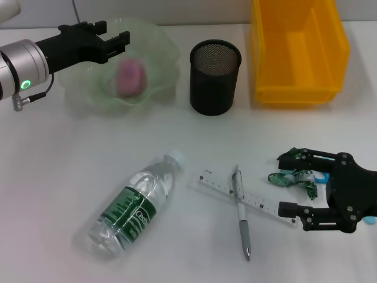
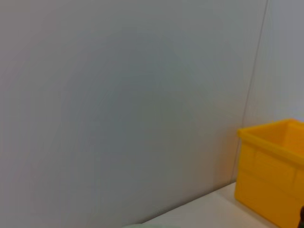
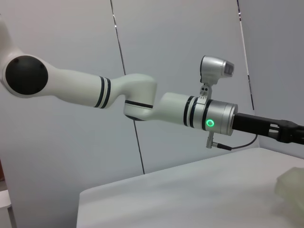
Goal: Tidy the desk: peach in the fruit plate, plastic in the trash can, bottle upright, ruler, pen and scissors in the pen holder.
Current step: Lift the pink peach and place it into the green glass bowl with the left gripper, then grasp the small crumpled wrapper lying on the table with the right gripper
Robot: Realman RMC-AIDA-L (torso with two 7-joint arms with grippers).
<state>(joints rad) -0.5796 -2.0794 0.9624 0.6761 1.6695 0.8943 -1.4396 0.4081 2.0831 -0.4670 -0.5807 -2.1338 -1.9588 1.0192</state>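
Note:
The middle of the crumpled green plastic [image 1: 302,176] will be gripped by my right gripper, which will leave the light blue scissors lying beside it on the desk.
The pink peach [image 1: 131,76] lies in the pale green fruit plate [image 1: 156,44] at the back left of the desk [image 1: 59,177]. My left gripper [image 1: 116,32] hovers open and empty just above the plate's rim. The bottle [image 1: 135,203] lies on its side at the front. The clear ruler [image 1: 259,202] lies flat with the pen [image 1: 241,221] across it. Crumpled green plastic [image 1: 291,175] lies on the desk below my open right gripper [image 1: 288,183]. Light blue scissors [image 1: 321,177] peek out from under that gripper. The black mesh pen holder [image 1: 215,76] and the yellow trash can [image 1: 297,50] stand at the back.
The left wrist view shows a grey wall and a corner of the trash can [image 2: 275,175]. My left arm [image 3: 142,97] spans the right wrist view, above the desk surface [image 3: 190,194] and the plate's edge [image 3: 292,183].

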